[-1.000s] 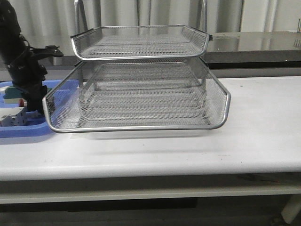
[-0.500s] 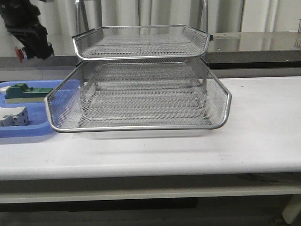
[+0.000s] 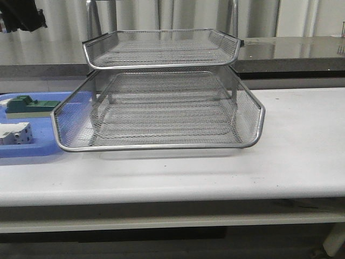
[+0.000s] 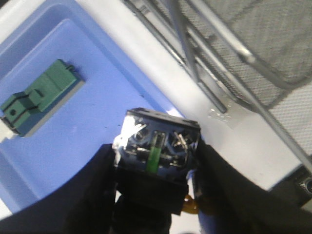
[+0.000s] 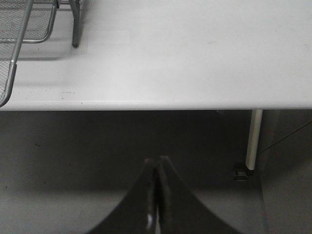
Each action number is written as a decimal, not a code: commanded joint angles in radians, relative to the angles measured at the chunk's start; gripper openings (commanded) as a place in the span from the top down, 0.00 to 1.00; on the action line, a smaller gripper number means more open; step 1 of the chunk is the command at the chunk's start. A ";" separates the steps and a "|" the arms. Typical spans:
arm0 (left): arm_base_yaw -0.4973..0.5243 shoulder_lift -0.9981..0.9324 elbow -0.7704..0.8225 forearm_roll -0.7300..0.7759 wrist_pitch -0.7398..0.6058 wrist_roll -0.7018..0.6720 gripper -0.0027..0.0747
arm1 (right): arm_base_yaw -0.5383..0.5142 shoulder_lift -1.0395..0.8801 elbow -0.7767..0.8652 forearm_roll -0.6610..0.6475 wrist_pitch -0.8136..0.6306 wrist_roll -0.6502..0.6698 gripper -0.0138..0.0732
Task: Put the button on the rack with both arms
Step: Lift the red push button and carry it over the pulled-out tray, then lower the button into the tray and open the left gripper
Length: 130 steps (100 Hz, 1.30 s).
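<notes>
The button, now held high above the blue tray, will be released by my left gripper near the middle of the rack's lower level [image 3: 166,113].
My left gripper [image 4: 155,163] is shut on the button [image 4: 157,141]. In the left wrist view I see the button's black underside with metal terminals and a green strip; its red cap is hidden. The gripper hangs high above the blue tray [image 4: 73,146], beside the rack [image 4: 253,58]. In the front view only part of the left gripper [image 3: 22,15] shows at the top left corner, left of the rack's upper tier [image 3: 161,63]. My right gripper [image 5: 156,168] is shut and empty, above the height of the table top and in front of the table edge, off the rack's corner [image 5: 19,34].
The blue tray [image 3: 32,152] lies left of the rack and holds a green block [image 3: 29,106] and a white block [image 3: 13,133]. The rack's lower tier [image 3: 161,145] is slid out toward the front. A table leg [image 5: 253,141] stands near the right gripper.
My left gripper has risen from the blue tray with the button, up and to the left, to the top left corner of the front view.
</notes>
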 commanded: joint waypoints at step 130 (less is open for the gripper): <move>-0.515 0.024 0.156 -0.073 -0.205 0.030 0.53 | -0.008 0.000 -0.034 -0.014 -0.057 -0.003 0.92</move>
